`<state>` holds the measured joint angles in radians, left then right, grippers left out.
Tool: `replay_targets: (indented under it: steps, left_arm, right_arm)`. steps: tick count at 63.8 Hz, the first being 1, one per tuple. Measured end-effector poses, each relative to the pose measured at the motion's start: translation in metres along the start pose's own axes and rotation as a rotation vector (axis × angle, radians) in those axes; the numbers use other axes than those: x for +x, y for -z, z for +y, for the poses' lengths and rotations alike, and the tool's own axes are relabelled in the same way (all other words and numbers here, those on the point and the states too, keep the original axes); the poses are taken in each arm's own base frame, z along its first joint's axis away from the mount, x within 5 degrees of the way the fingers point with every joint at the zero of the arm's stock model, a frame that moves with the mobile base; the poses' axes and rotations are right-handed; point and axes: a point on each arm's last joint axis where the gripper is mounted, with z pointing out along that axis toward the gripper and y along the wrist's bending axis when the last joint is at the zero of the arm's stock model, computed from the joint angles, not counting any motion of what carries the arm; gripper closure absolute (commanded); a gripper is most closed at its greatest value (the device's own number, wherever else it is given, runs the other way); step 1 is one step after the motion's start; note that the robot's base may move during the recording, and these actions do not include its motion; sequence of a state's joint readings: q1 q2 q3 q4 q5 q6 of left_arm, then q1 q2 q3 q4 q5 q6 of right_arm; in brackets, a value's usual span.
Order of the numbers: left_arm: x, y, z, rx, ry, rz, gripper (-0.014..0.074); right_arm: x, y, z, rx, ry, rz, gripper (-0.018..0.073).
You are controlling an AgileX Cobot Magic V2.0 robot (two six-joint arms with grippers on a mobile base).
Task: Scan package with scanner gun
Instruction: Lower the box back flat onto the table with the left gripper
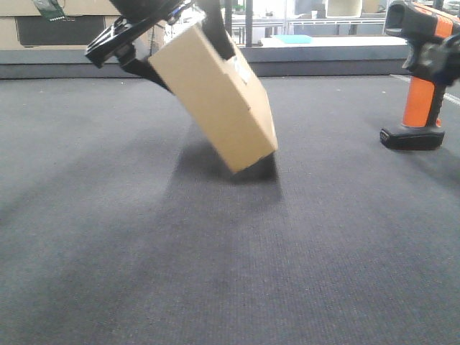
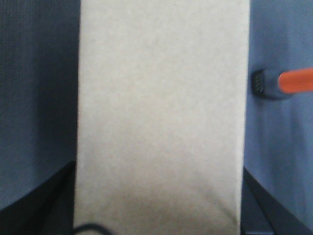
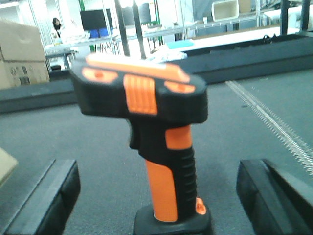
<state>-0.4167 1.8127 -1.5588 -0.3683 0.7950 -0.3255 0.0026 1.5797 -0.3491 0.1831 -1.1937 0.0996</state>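
The package, which hangs tilted over the carpet now, will go down from my left gripper onto the dark carpet (image 1: pixel 30 162), where I need to set it in front of the larger cartons, far from the scanner gun.
The package (image 1: pixel 215 93), a plain tan cardboard box, hangs tilted over the dark carpet with its lower corner close to the floor. My left gripper (image 1: pixel 172 36) is shut on its upper end. In the left wrist view the box (image 2: pixel 161 112) fills the middle, and dark fingers (image 2: pixel 44 200) press against both of its sides. The scanner gun (image 1: pixel 424 86) stands upright on its black foot at the right. In the right wrist view the scanner gun (image 3: pixel 161 127) is between the fingers of my open right gripper (image 3: pixel 159 196), with a wide gap on each side.
Larger cartons (image 1: pixel 43 29) with a dark printed panel stand at the back left. A raised dark ledge (image 1: pixel 323 65) runs along the back. A pale strip (image 3: pixel 274 122) crosses the carpet to the scanner's right. Shelving and a person (image 3: pixel 56 27) are far behind.
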Motion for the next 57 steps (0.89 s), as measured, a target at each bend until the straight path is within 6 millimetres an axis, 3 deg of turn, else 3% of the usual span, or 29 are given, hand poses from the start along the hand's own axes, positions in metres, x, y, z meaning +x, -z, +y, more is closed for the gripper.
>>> replay_targets:
  steps: [6, 9, 21, 28, 41, 57]
  left_arm:
    - [-0.005, 0.010, 0.010, -0.025, -0.005, 0.001, 0.0708]
    - [-0.009, 0.018, 0.016, -0.037, -0.010, -0.005, 0.0708]
    - [-0.023, 0.066, 0.044, -0.101, -0.050, -0.053, 0.0708]
    - [-0.027, 0.088, 0.066, -0.216, -0.102, -0.050, 0.0708]
    - [-0.029, 0.107, 0.106, -0.474, -0.149, 0.023, 0.0708]
    - [-0.033, 0.110, 0.119, -0.591, -0.219, -0.009, 0.0708]
  right_arm:
    - [-0.009, 0.014, -0.002, 0.003, -0.008, -0.026, 0.0019]
    - [-0.012, 0.022, -0.003, 0.003, -0.010, -0.030, 0.0077]
    - [-0.024, 0.042, -0.004, -0.003, -0.024, -0.039, 0.0519]
    - [-0.029, 0.047, -0.003, -0.008, -0.032, -0.020, 0.0716]
    - [-0.051, 0.063, 0.001, -0.050, -0.042, -0.038, 0.0727]
    - [-0.071, 0.096, 0.003, -0.083, -0.034, 0.025, 0.0727]
